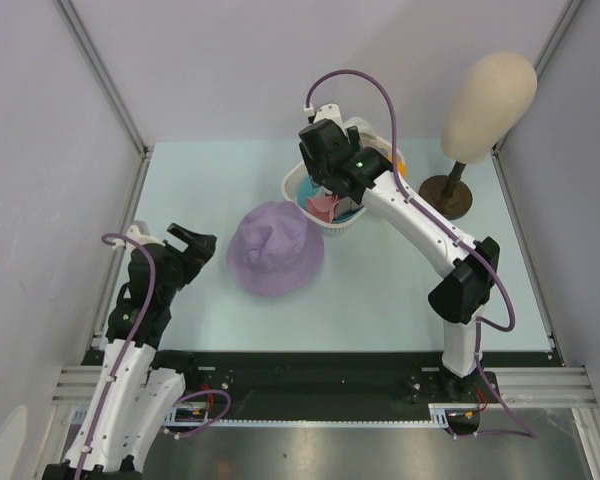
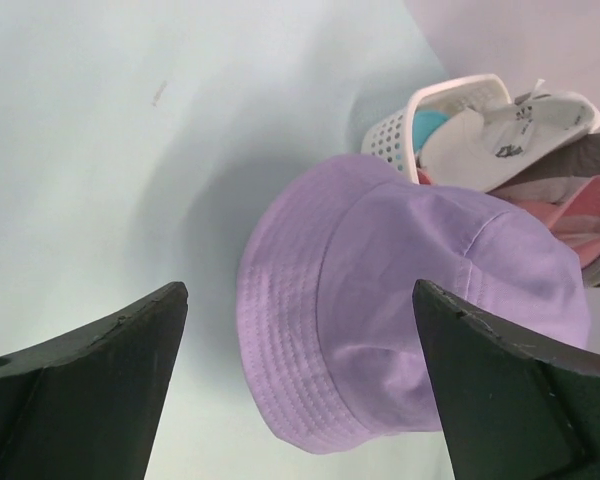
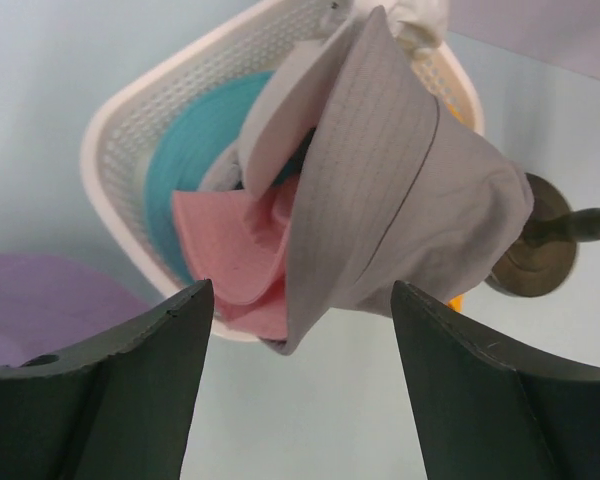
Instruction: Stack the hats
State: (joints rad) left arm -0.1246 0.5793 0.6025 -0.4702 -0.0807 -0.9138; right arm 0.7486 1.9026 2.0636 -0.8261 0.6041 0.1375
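Observation:
My open right gripper is behind the near edge of the grey hat, which overlaps the pink hat, so next I pinch that near edge (image 3: pixel 302 312) and lift it first.
The lavender hat (image 1: pixel 275 250) lies crown up on the table; it also shows in the left wrist view (image 2: pixel 400 300). My left gripper (image 1: pixel 195 245) is open and empty just left of it, with the brim between the fingers in its wrist view (image 2: pixel 300 290). A white basket (image 1: pixel 292 185) holds the teal hat (image 3: pixel 195 150), the pink hat (image 3: pixel 235 260) and a white cap (image 3: pixel 380 180). A sliver of the orange hat (image 3: pixel 459 301) shows behind a grey hat. My right gripper (image 1: pixel 330 190) is open and empty above the basket, its fingertips close to the pink hat and a grey hat (image 3: pixel 300 290).
A beige mannequin head (image 1: pixel 490 95) stands on a dark round base (image 1: pixel 445 192) at the back right, next to the basket. Grey walls close in the table on the left, back and right.

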